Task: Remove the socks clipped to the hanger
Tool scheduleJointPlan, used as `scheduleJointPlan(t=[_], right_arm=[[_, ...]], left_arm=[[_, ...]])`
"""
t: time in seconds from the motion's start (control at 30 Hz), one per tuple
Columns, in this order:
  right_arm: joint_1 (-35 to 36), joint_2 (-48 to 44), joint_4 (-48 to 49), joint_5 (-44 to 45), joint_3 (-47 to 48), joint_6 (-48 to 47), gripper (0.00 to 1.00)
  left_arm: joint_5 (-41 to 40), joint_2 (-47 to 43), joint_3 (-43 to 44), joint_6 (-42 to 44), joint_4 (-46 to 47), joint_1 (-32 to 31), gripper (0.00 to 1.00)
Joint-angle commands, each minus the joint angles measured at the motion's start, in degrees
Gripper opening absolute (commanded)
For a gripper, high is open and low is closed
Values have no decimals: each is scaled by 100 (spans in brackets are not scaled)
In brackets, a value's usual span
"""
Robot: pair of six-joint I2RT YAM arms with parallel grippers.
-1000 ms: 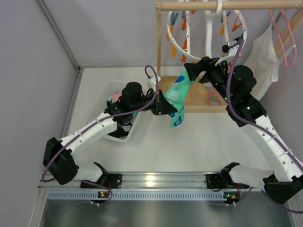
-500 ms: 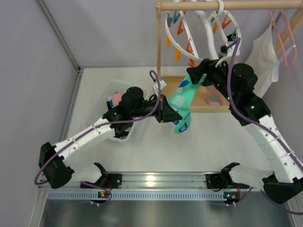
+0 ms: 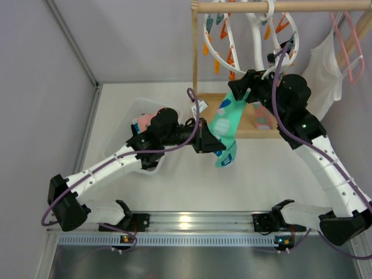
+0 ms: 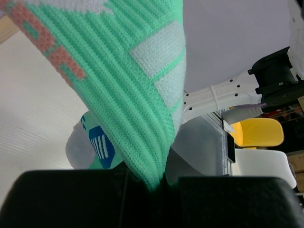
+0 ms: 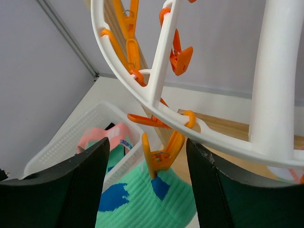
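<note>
The green sock, still hanging from an orange clip, will be let go by my left gripper in the white basket (image 3: 149,143), in a spot close beside the pink sock.
A green sock (image 3: 228,123) with blue patches hangs from an orange clip (image 5: 162,151) on the round white hanger (image 3: 254,36). My left gripper (image 3: 207,142) is shut on the sock's lower part; in the left wrist view the knit (image 4: 128,85) runs down into the closed jaws (image 4: 159,183). My right gripper (image 3: 244,87) is open, its fingers (image 5: 71,190) standing on either side of the clip without touching it, the sock's cuff (image 5: 142,204) just below. Several other orange clips on the ring hang empty.
A white basket (image 3: 135,110) at the left holds a pink sock (image 3: 143,121). The hanger hangs from a wooden rod (image 3: 290,6) over a wooden base (image 3: 244,123), and another sock (image 3: 264,119) hangs from its ring. A white garment (image 3: 324,64) on a pink wire hanger (image 3: 343,40) is at the right.
My left gripper has moved right and slightly nearer with the sock, stretching it. The hanger has swung and tilted. The right gripper's fingers have drawn in a little around the clip.
</note>
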Motion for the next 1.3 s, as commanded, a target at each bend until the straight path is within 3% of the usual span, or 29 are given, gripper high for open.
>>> scheduleJointPlan(t=[0.0,0.13,0.43,0.5,0.67,0.9,1.0,1.03,1.27], right_arm=[[-93,-10,881,200,-153,161,63],[-84,69,1102,367,-225,372,58],[-93,324,1296,-125,-110,407,59],[-93,386,1348,-187,-66,398,54],[-84,342,1498,-73,-163,477,28],[-84,228,1920,50,-268,653,15],[-84,157,1937,129,-321,662,7],[-93,148,1929,138,-338,662,0],[-93,-132,1920,200,-496,750,0]], left_arm=[[157,-107,297,117,158,-32,0],[210,-81,332,134,158,-49,0],[298,7,420,205,149,-93,0],[298,24,420,213,158,-93,0],[263,24,393,240,158,-102,0],[167,-19,306,266,158,-102,0],[44,-63,192,275,149,-102,0],[-114,-90,139,284,158,-102,0],[-966,-432,-537,100,140,-84,0]])
